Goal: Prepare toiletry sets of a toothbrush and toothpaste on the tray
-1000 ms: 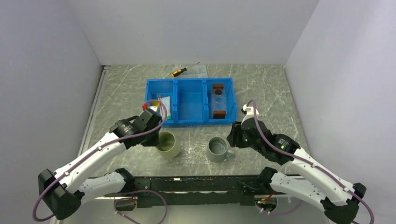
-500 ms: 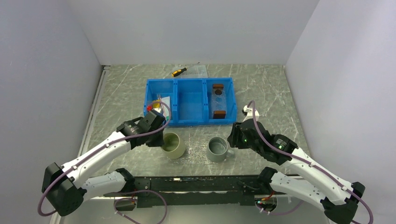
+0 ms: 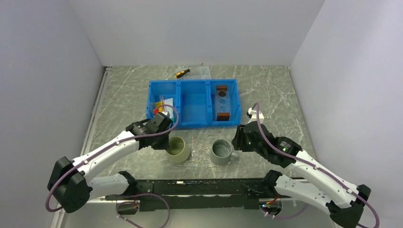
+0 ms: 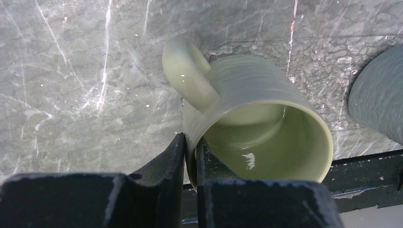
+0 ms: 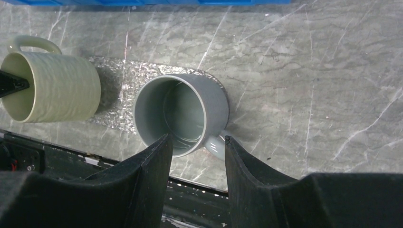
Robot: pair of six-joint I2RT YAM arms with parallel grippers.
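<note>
The green mug, now held in front of the blue bin, will be put down by my left gripper on the clear textured sheet [image 3: 181, 157] [image 4: 235, 92] beside the grey mug.
My left gripper [image 4: 190, 148] is shut on the wall of a green mug [image 4: 256, 128], with one finger inside and one outside. In the top view the left gripper [image 3: 167, 141] holds the green mug [image 3: 179, 149] in front of the blue bin. The clear tray [image 3: 221, 102] with brown wooden handles lies in the bin's right compartment. A pale toothpaste tube [image 3: 167, 103] lies in the left compartment, partly hidden by my left arm. I cannot make out the toothbrush. My right gripper [image 5: 197, 141] is open and empty above and to the right of a grey mug [image 5: 180, 111].
The blue three-compartment bin [image 3: 192, 124] stands at mid-table. A yellow-and-black screwdriver [image 3: 182, 73] lies behind it beside a clear item. Both mugs stand on or over a clear textured sheet [image 5: 116, 92] near the front edge. The grey mug [image 3: 221, 152] is right of the green one.
My left arm has swung right and nearer, carrying the green mug towards the grey mug. The right arm has barely moved.
</note>
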